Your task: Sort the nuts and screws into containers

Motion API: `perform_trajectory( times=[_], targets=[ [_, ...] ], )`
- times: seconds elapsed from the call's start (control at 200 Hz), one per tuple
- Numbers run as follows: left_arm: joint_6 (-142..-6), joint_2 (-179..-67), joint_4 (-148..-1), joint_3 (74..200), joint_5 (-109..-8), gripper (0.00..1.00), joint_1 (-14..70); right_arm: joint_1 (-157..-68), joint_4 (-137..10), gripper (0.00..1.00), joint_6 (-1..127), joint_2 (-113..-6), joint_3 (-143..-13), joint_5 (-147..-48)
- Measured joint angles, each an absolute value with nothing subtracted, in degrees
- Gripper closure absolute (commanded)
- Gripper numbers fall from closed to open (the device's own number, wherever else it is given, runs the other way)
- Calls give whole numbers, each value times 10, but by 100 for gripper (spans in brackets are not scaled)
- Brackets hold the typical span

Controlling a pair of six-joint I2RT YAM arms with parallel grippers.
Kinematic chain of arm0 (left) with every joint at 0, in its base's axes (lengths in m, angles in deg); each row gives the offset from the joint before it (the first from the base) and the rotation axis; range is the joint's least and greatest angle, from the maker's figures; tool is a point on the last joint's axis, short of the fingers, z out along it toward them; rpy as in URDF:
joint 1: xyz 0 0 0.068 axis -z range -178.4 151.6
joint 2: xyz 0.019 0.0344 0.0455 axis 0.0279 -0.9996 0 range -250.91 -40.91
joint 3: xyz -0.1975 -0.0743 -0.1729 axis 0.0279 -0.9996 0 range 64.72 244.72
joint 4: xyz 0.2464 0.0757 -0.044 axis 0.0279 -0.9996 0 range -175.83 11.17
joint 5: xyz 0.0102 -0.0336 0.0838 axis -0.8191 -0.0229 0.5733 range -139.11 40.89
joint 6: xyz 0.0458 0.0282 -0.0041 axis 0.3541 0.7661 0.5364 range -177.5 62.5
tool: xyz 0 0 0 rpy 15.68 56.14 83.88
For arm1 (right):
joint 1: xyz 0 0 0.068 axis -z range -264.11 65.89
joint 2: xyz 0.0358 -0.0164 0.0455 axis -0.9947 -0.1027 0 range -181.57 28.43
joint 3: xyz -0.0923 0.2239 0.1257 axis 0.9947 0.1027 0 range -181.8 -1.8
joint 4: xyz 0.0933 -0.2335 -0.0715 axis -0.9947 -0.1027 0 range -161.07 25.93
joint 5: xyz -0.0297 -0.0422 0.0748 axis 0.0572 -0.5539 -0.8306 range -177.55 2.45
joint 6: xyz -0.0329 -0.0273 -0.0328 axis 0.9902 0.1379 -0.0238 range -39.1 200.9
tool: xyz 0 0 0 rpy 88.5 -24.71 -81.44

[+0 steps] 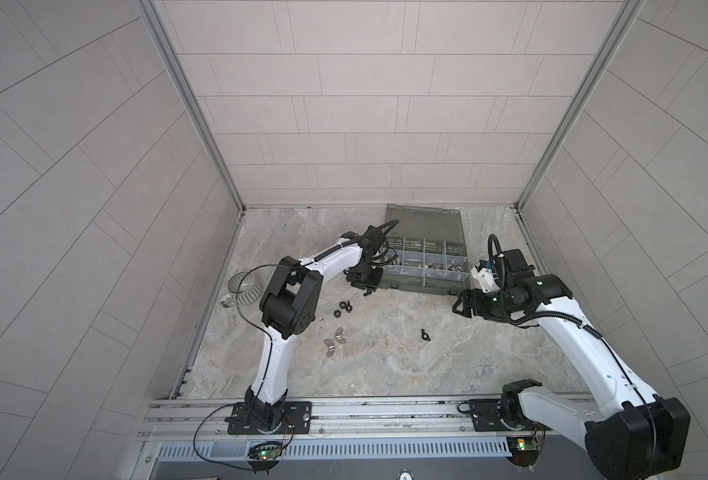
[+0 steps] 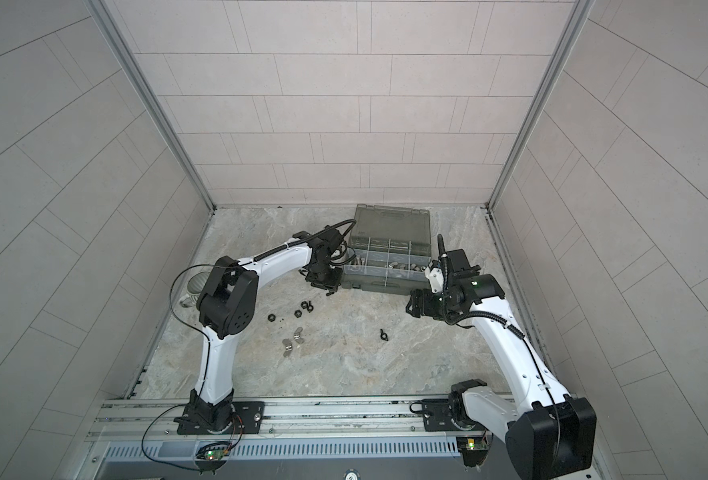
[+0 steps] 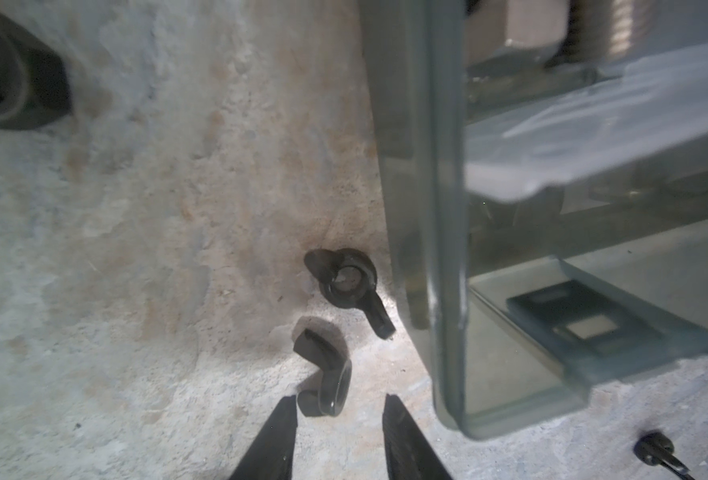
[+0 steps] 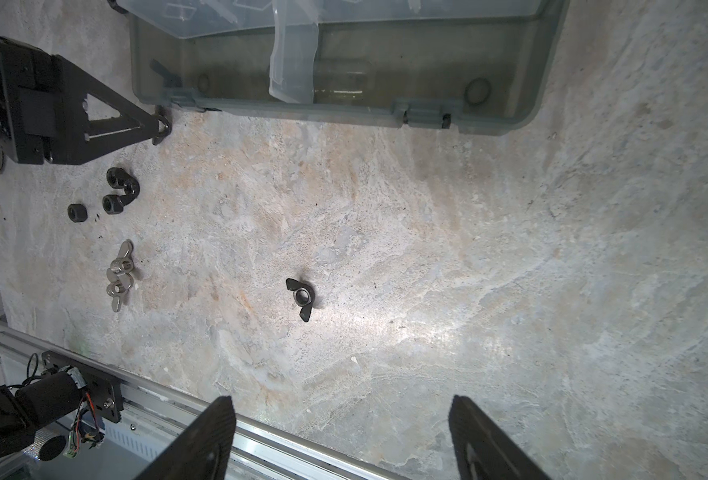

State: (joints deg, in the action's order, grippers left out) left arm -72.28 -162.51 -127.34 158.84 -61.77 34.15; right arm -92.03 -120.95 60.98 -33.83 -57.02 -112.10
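Next, I open my left gripper, as only one of its fingertips meets the standing black wing nut, then move forward around the nut and close on its body [image 3: 336,385].
My left gripper [image 3: 340,398] is low over the table at the near left corner of the smoky organizer box [image 3: 443,208], its fingers a little apart. A black wing nut [image 3: 326,384] stands on edge below and just ahead of the tips, not yet between them. A second black wing nut [image 3: 350,286] lies flat beside the box wall. A threaded silver screw [image 3: 618,29] shows inside the box. In both top views silver pieces fill middle compartments [image 1: 431,264]. My right gripper [image 4: 340,401] hovers wide open and empty near the box [image 1: 423,286], with a lone black wing nut [image 4: 301,296] ahead of it.
Black nuts [image 1: 339,309] and silver wing nuts [image 1: 334,338] lie loose beside the left arm. A ribbed mug [image 1: 244,289] stands at the left wall. The box lid [image 1: 425,220] lies open towards the back wall. An aluminium rail [image 4: 260,440] runs along the front edge.
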Motion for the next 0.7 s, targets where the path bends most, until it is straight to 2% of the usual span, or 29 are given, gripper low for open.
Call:
perform_trajectory(
  times=[0.7],
  targets=[
    [-723,-1634,-1250,1569,-628,68,338,-920,-1214,18,610,-338,-570,-1115]
  ],
)
